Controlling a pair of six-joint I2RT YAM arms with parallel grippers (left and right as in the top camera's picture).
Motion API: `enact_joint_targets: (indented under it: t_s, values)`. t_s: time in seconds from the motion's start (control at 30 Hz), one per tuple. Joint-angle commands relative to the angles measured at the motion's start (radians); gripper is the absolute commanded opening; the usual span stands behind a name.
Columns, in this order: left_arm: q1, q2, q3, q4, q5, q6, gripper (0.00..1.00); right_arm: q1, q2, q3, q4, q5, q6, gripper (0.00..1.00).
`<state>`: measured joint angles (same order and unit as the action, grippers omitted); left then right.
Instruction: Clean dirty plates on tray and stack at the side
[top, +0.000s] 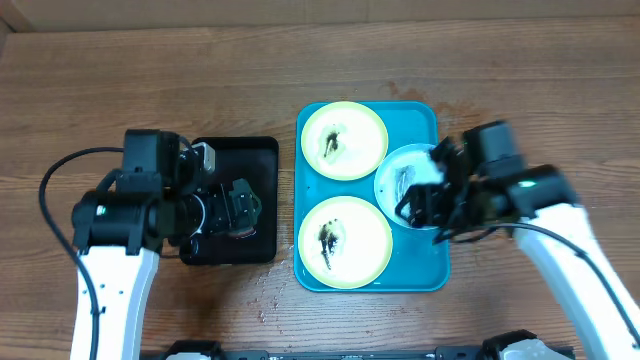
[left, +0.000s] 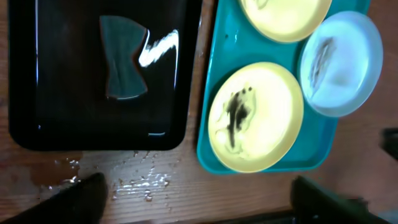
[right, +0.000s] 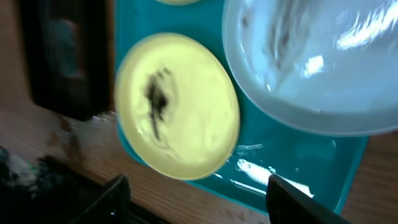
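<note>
Next, my left gripper should go to the green wiping pad's narrow middle (top: 243, 211) (left: 120, 61) in the black tray and close there.
The turquoise tray (top: 418, 116) lies mid-table with three plates on it. A yellow-rimmed plate (top: 343, 140) sits at the back and another (top: 345, 240) at the front, both with dark smears. The light blue plate (top: 403, 180), faintly smeared, sits at the right, its edge resting on the tray rim. My right gripper (top: 427, 206) hovers open over the blue plate's right edge. In the right wrist view its fingers (right: 199, 200) are open above the tray (right: 292, 155), with the front yellow plate (right: 177, 106) and blue plate (right: 317, 62) ahead. My left gripper (top: 238, 207) is open and empty over the black tray.
A smaller black tray (top: 255, 150) lies left of the turquoise one. In the left wrist view it (left: 62, 93) holds a green, bow-shaped wiping pad (left: 124, 65). Water droplets (left: 146, 182) lie on the wood by its front edge. Left fingers (left: 199, 200) frame the table front.
</note>
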<state>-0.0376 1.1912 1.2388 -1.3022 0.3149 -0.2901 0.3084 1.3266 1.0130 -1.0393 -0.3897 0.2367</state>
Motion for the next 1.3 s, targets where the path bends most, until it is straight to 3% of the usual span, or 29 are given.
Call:
enact_joint_targets:
  t_s: [0.0, 0.13, 0.23, 0.3, 0.37, 0.53, 0.67, 0.9, 1.13, 1.27]
  values:
    - [-0.002, 0.027, 0.021, -0.008, 0.026, 0.104, 0.82, 0.072, 0.019, -0.141, 0.099, 0.093, 0.13, 0.66]
    - [-0.002, 0.029, 0.021, 0.033, 0.02, 0.126, 0.82, 0.135, 0.036, -0.336, 0.4, 0.101, 0.158, 0.5]
    - [-0.002, 0.029, 0.021, 0.066, 0.023, 0.126, 0.83, 0.157, 0.061, -0.397, 0.523, 0.101, 0.195, 0.46]
    - [-0.002, 0.029, 0.021, 0.069, 0.021, 0.126, 0.83, 0.16, 0.088, -0.402, 0.561, 0.114, 0.21, 0.4]
    - [-0.002, 0.029, 0.021, 0.07, 0.018, 0.126, 0.83, 0.16, 0.112, -0.402, 0.576, 0.163, 0.232, 0.25]
    - [-0.002, 0.032, 0.02, 0.072, -0.032, 0.116, 0.83, 0.16, 0.166, -0.401, 0.584, 0.282, 0.367, 0.04]
    - [-0.002, 0.033, -0.01, 0.079, -0.235, -0.045, 0.79, 0.162, 0.166, -0.362, 0.574, 0.285, 0.367, 0.04]
    - [-0.002, 0.07, -0.201, 0.261, -0.243, -0.08, 0.77, 0.163, 0.166, -0.323, 0.533, 0.284, 0.365, 0.04]
    - [-0.002, 0.275, -0.337, 0.492, -0.245, -0.072, 0.59, 0.163, 0.166, -0.323, 0.537, 0.284, 0.365, 0.04]
    - [-0.009, 0.422, -0.336, 0.541, -0.206, -0.069, 0.39, 0.163, 0.166, -0.323, 0.54, 0.284, 0.365, 0.04]
